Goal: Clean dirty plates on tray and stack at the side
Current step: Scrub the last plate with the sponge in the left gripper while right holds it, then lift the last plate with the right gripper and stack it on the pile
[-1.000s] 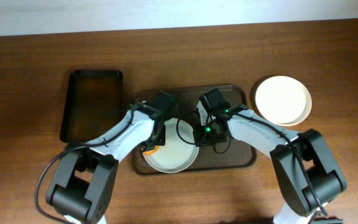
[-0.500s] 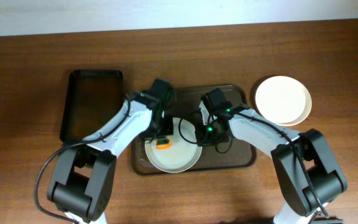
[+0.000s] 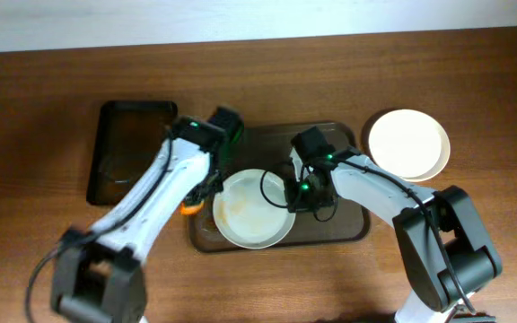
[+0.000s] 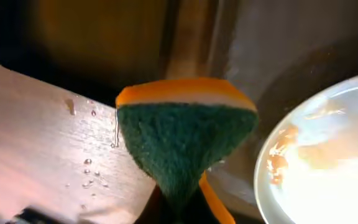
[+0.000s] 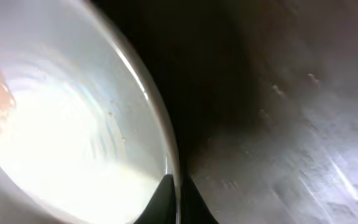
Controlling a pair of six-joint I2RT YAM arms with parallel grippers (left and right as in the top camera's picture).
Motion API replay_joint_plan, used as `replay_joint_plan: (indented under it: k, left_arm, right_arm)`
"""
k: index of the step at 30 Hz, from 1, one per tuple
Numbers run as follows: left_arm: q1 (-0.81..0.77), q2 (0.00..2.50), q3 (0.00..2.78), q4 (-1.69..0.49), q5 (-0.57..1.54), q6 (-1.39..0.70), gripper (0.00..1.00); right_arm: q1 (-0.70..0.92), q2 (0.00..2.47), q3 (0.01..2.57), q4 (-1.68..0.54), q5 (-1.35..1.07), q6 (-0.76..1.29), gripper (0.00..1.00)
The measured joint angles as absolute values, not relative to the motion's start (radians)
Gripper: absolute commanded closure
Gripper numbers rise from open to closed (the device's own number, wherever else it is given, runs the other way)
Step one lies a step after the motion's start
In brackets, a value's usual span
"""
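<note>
My right gripper is going to release the cream-white plate it holds on top of the stacked cream plates [image 3: 410,144], beside the big tray. That held plate still lies on the dark tray.
A cream-white dirty plate [image 3: 251,211] with faint orange smears lies on the dark tray [image 3: 348,224]. My right gripper [image 3: 293,199] is shut on this plate's right rim; the right wrist view shows the rim [image 5: 160,124] pinched between the fingers [image 5: 179,202]. My left gripper [image 3: 193,205] is shut on an orange and green sponge [image 4: 185,140] and holds it at the tray's left edge, just left of the plate [image 4: 328,162]. Cleaner cream plates [image 3: 408,144] are stacked on the table right of the tray.
A smaller black tray [image 3: 131,148] stands left of the big tray. Water drops lie on the wooden table [image 4: 55,162] near the sponge. The table's front [image 3: 258,287] is bare wood.
My left gripper has lifted the sponge off the plate and moved it left, to the tray's left edge. My right gripper still holds the plate's rim.
</note>
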State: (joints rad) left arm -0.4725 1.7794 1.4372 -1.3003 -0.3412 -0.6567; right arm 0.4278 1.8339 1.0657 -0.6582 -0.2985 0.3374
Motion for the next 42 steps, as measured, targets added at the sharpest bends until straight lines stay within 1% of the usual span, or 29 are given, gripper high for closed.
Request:
replay_joint_plan:
  k: [3, 5, 7, 10, 13, 15, 17, 23, 25, 32, 34, 37, 38, 40, 42]
  left_arm:
    - [-0.473, 1.623, 1.46, -1.331, -0.313, -0.68, 1.0]
    - [-0.473, 1.543, 1.461, -1.345, -0.269, -0.682, 1.0]
    - [-0.473, 1.523, 1.463, -1.343, -0.236, -0.677, 1.0]
    - [-0.473, 1.525, 1.456, -1.289, -0.186, -0.674, 1.0]
    - [-0.473, 1.526, 1.395, -1.213, -0.148, -0.674, 1.0]
    - [-0.473, 1.526, 1.344, -1.172, -0.14, -0.674, 1.0]
    - [-0.474, 1.526, 1.296, -1.125, -0.134, -0.673, 1.0]
    - [-0.474, 1.528, 1.166, -0.939, -0.099, -0.673, 1.0]
    - [-0.474, 1.528, 1.116, -0.892, -0.08, -0.674, 1.0]
    - [-0.474, 1.528, 0.998, -0.691, -0.002, -0.673, 1.0]
    - [-0.474, 1.528, 0.976, -0.67, 0.015, -0.674, 1.0]
    - [-0.474, 1.528, 0.955, -0.659, 0.027, -0.67, 1.0]
    - [-0.474, 1.528, 0.95, -0.66, 0.027, -0.66, 1.0]
    - [-0.474, 1.528, 0.95, -0.661, 0.029, -0.643, 1.0]
    - [-0.474, 1.528, 0.95, -0.661, 0.031, -0.625, 1.0]
  right_arm:
    - [0.428, 1.792, 1.112, -0.757, -0.224, 0.337, 0.96]
    - [0.428, 1.732, 1.181, -0.863, -0.117, 0.336, 0.96]
    - [0.428, 1.688, 1.28, -1.009, -0.006, 0.336, 0.96]
    - [0.444, 1.644, 1.504, -1.205, 0.182, 0.334, 0.96]
    - [0.508, 1.633, 1.705, -1.374, 0.405, 0.332, 0.96]
    - [0.553, 1.629, 1.788, -1.429, 0.549, 0.331, 0.96]
    - [0.592, 1.627, 1.833, -1.489, 0.64, 0.33, 0.96]
    - [0.667, 1.626, 1.85, -1.613, 1.039, 0.296, 0.96]
    - [0.693, 1.626, 1.85, -1.605, 1.11, 0.287, 0.96]
    - [0.701, 1.626, 1.85, -1.573, 1.213, 0.31, 0.96]
    - [0.692, 1.626, 1.85, -1.532, 1.214, 0.311, 0.96]
    - [0.546, 1.626, 1.85, -1.425, 1.057, 0.313, 0.96]
    - [0.439, 1.626, 1.851, -1.386, 0.958, 0.314, 0.96]
    - [0.276, 1.627, 1.851, -1.334, 0.81, 0.309, 0.96]
    - [0.061, 1.639, 1.85, -1.281, 0.624, 0.282, 0.96]
